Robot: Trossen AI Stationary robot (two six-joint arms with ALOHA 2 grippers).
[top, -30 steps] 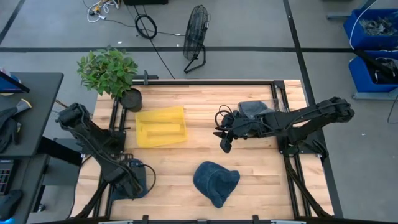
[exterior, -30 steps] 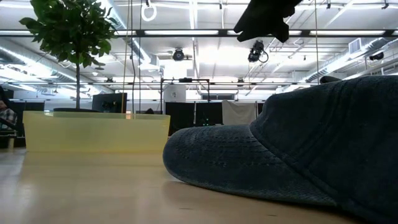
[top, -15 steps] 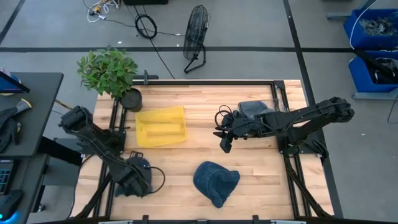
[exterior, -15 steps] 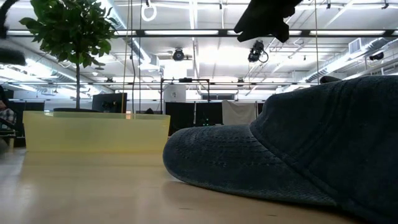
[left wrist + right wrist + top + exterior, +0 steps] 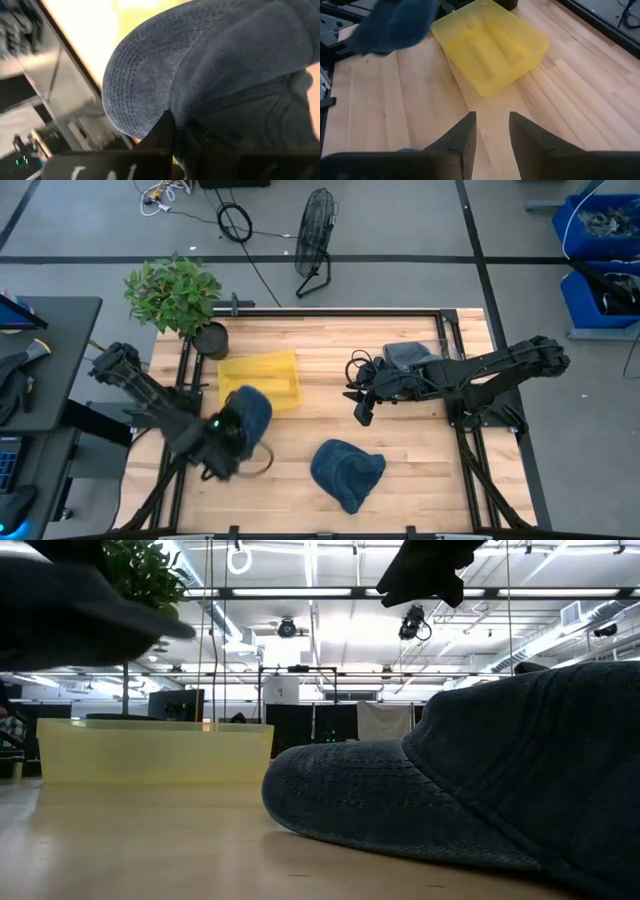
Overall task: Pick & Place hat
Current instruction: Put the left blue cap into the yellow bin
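Next, my left gripper releases the blue denim hat inside the yellow bin (image 5: 267, 401), toward its near side.
My left gripper (image 5: 222, 442) is shut on a blue denim hat (image 5: 249, 411) and holds it above the table's near left part, just short of the yellow bin (image 5: 259, 381). The low view shows this hat as a dark blur (image 5: 80, 610) at its upper left. A second blue hat (image 5: 347, 472) lies crown up on the wood near the table's front edge. My right gripper (image 5: 362, 411) hovers open above mid-table, nothing between its fingers (image 5: 468, 135). My left gripper has the hat's denim pinched between its two fingers (image 5: 167, 127), at a spot (image 5: 175, 105) beside the stitched brim (image 5: 132, 85). The hat reaches out beyond the fingertips toward the yellow bin, clear of the table. How many layers it holds, I cannot tell.
A grey-blue hat (image 5: 405, 355) lies at the far right under my right arm. A potted plant (image 5: 175, 295) stands at the far left corner. Black frame rails (image 5: 340, 310) border the table. Bare wood (image 5: 300, 430) lies between the bin and the near hat.
My left gripper has risen from the table's near left corner and gone toward the far edge and the yellow bin. The hat that lay there has come up with it, lifted clear of the wood. My right arm has kept still.
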